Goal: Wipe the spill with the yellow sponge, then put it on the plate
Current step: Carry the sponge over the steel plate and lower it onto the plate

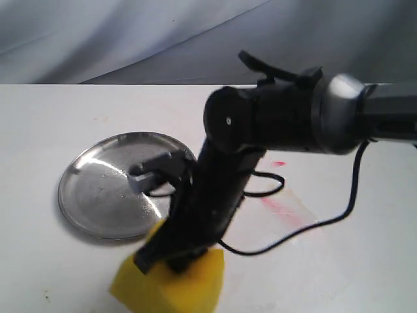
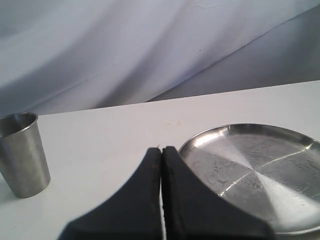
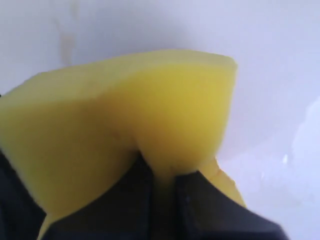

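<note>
The yellow sponge will be let go by my right gripper while still tilted above the plate, and will then drop near the middle of the plate (image 1: 139, 179), inside the plate's rim.
The yellow sponge (image 1: 189, 290) is on the move over the white table near the front edge, just in front of the plate (image 1: 98, 195). My right gripper (image 1: 171, 264) reaches across from the right and is shut on the sponge, its black fingers pinching the foam so that it bulges (image 3: 150, 110) around the right gripper (image 3: 162, 172). A faint amber smear shows on the table in the right wrist view. The left gripper (image 2: 161, 150) is shut with nothing in it; it hovers over the table beside the rim of the plate (image 2: 260, 170). It does not show in the exterior view.
A steel cup (image 2: 22, 152) stands upright on the table, apart from the plate. A pink-red streak (image 1: 280, 205) marks the table right of the arm. The arm's black cable (image 1: 313, 225) loops over that area. Grey cloth hangs behind the table.
</note>
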Robot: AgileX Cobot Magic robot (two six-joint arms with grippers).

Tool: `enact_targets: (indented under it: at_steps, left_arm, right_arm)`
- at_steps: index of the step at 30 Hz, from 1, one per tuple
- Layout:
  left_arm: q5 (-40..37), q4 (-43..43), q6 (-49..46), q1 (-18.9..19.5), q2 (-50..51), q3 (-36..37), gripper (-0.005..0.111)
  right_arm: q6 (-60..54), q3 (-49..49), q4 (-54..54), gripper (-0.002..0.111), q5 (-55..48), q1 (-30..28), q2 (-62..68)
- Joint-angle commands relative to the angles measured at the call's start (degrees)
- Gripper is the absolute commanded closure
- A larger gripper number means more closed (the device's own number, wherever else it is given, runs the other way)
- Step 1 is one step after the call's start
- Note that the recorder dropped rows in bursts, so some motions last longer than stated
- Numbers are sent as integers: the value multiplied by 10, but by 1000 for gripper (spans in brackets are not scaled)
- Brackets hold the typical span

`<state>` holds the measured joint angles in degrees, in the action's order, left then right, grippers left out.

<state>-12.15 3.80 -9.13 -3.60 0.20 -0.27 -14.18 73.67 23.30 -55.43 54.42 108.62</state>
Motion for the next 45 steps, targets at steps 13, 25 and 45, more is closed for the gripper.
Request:
enact_targets:
  at_steps: [13,25,45]
  left_arm:
    - [4,1,0,-4,-2,3,107]
    - [4,1,0,-4,-2,3,107]
    - [4,1,0,-4,-2,3,107]
  right_arm:
    - [18,263,-64,108,168,-31,86]
    - [126,378,-102,93,137,-73,232]
    - [127,378,-88,35,88,-86,208]
